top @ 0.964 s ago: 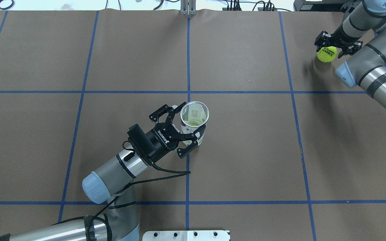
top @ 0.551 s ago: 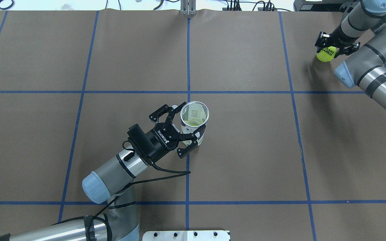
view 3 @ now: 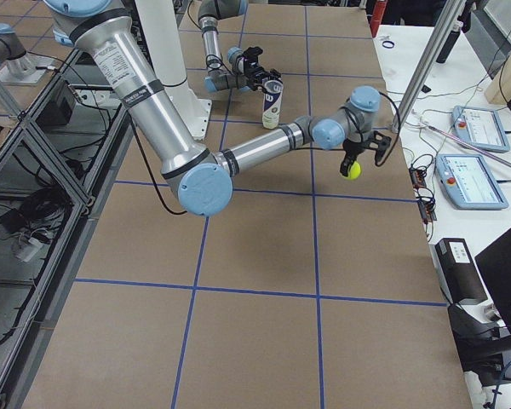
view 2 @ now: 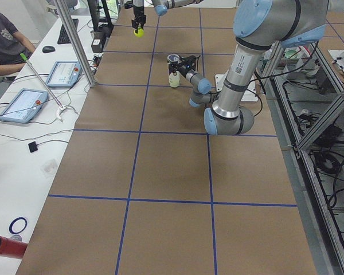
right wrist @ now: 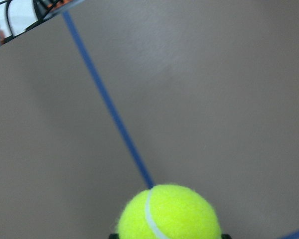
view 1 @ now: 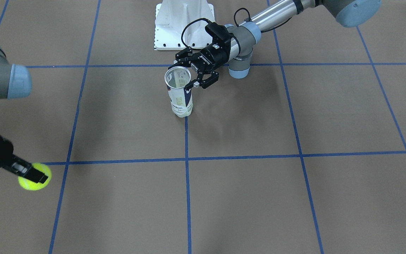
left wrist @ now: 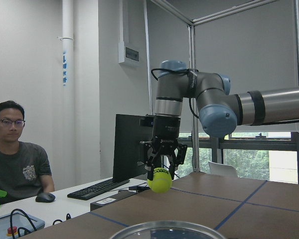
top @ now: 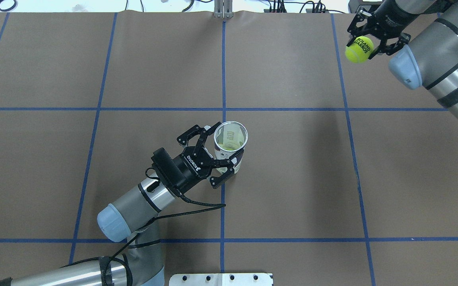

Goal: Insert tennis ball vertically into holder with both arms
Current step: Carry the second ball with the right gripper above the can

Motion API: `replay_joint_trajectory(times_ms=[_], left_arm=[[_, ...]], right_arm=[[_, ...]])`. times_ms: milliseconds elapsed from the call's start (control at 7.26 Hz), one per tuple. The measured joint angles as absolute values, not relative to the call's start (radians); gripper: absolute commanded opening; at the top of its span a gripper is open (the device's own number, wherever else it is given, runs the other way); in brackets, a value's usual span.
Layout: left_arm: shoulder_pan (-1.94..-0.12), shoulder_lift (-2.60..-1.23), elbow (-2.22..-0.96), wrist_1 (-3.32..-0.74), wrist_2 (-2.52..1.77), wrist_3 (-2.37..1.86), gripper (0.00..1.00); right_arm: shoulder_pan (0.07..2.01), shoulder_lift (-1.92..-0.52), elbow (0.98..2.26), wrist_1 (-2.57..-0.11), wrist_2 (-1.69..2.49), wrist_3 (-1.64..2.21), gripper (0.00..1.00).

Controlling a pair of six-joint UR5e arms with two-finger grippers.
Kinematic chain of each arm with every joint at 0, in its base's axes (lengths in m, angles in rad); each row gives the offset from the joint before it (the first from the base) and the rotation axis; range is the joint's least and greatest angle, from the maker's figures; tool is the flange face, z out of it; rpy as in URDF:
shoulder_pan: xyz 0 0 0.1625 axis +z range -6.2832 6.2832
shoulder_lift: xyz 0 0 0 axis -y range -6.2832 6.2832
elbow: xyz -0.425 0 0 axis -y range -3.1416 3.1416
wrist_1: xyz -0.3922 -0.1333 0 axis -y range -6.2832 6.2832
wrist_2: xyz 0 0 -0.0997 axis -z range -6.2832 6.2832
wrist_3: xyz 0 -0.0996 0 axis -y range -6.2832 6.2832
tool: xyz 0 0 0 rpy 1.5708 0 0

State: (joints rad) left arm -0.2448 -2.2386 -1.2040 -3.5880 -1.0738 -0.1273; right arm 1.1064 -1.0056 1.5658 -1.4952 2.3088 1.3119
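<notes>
I need to release the yellow tennis ball from my right gripper in the open top of the holder point(view 1: 177, 78), at its silver rim.
The holder point(top: 232, 137), a clear tube with a white and navy label, stands upright near the table's middle, and also shows in the front view point(view 1: 181, 102). My left gripper point(top: 223, 145) is shut on the holder, one finger on each side just below the silver rim point(left wrist: 167, 230). My right gripper point(top: 363, 43) is shut on a yellow tennis ball point(top: 359, 50) and holds it above the table at the far right. The ball also shows in the front view point(view 1: 34, 176), the right wrist view point(right wrist: 168, 213) and the left wrist view point(left wrist: 160, 180).
Brown paper with blue tape lines covers the table. The white base plate point(top: 221, 279) sits at the near edge. An operator point(left wrist: 15, 149) sits beyond the far edge beside tablets point(view 2: 23, 103) and a keyboard.
My right gripper has lifted the tennis ball off the table and carried it up and a little left in the overhead view. The left arm and the holder have not moved.
</notes>
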Motion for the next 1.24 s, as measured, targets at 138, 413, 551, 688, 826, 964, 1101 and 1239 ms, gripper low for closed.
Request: replay_joint_trajectory(times_ms=[138,413,551,688,826,964,1101,1239], left_arm=[[-0.243,-2.238,-1.203,-3.588,-1.074,-0.127,0.83],[-0.242,-2.238,-1.203,-3.588,-1.073,-0.127,0.84],[-0.241,-2.238,-1.203,-3.588,-1.073,-0.127,0.84],[-0.241,-2.239,-1.203,-3.588,-1.073,-0.127,0.84],[-0.241,-2.239,-1.203,-3.588,-1.074,-0.127,0.84],[-0.241,-2.240,-1.203,-3.588,-1.074,-0.128,0.84],[-0.241,-2.240,-1.203,-3.588,-1.074,-0.128,0.84],[-0.241,-2.240,-1.203,-3.587,-1.074,-0.128,0.84]], right_arm=[[1.061,-1.003,1.689,-1.546,2.334,1.435,0.00],[0.939,-0.968,1.835,-1.570,2.345,1.646,0.00],[0.883,-0.938,1.877,-1.572,2.345,1.726,0.00],[0.826,-0.894,1.901,-1.572,2.342,1.800,0.00],[0.776,-0.853,1.909,-1.572,2.327,1.856,0.00],[0.730,-0.828,1.908,-1.572,2.293,1.885,0.00],[0.694,-0.820,1.905,-1.571,2.254,1.896,0.00],[0.672,-0.820,1.901,-1.571,2.230,1.898,0.00]])
